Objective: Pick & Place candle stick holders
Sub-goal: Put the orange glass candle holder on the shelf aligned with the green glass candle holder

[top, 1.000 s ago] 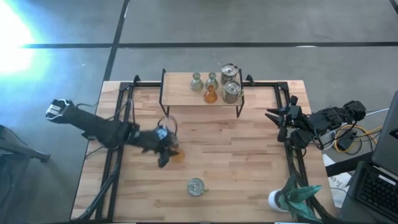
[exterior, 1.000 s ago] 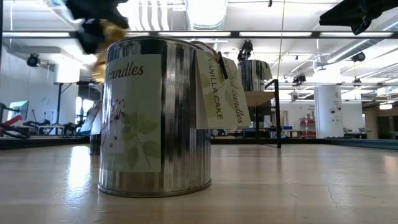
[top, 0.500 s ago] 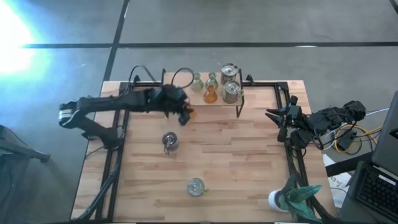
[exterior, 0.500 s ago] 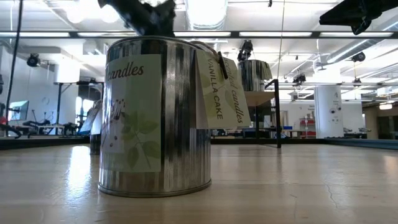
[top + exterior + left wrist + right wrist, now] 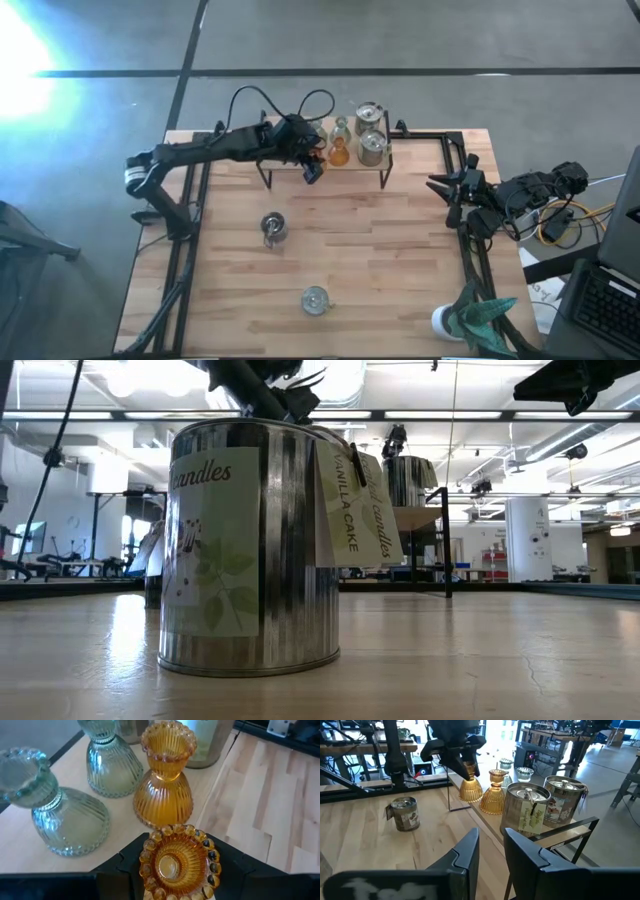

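The robot's left gripper will release the amber holder on the shelf's near edge [image 5: 316, 160], next to the second amber holder.
My left gripper [image 5: 311, 163] is shut on an amber-orange glass holder [image 5: 177, 865] at the near left part of the wooden shelf [image 5: 290, 152] at the table's far side. The holder also shows in the right wrist view [image 5: 468, 787]. On the shelf stand a second amber holder [image 5: 166, 780], two pale green holders [image 5: 107, 755] [image 5: 50, 815] and two silvery candle tins [image 5: 527, 807] [image 5: 565, 805]. Two more tins stand on the table [image 5: 271, 226] [image 5: 315, 299]. My right gripper [image 5: 490, 850] waits open at the table's right edge. My left gripper pinches the amber holder's upper cup [image 5: 468, 771] between its two fingers. The fingers come from above and point down. The holder is upright, its beaded rim [image 5: 176, 832] up and its bell-shaped base [image 5: 468, 794] below the fingers. Whether the base touches the shelf, I cannot tell.
A white pot with a teal plant [image 5: 455, 318] stands at the near right corner. The nearest tin [image 5: 250, 545] fills the low view. The shelf's black legs [image 5: 262, 165] [image 5: 384, 170] stand on the table. Bare wood lies at the table's middle [image 5: 380, 250].
My left gripper has risen from the table's middle left and gone toward the far edge to the shelf, carrying the amber holder. The holder is now held beside the second amber holder at the shelf's near left.
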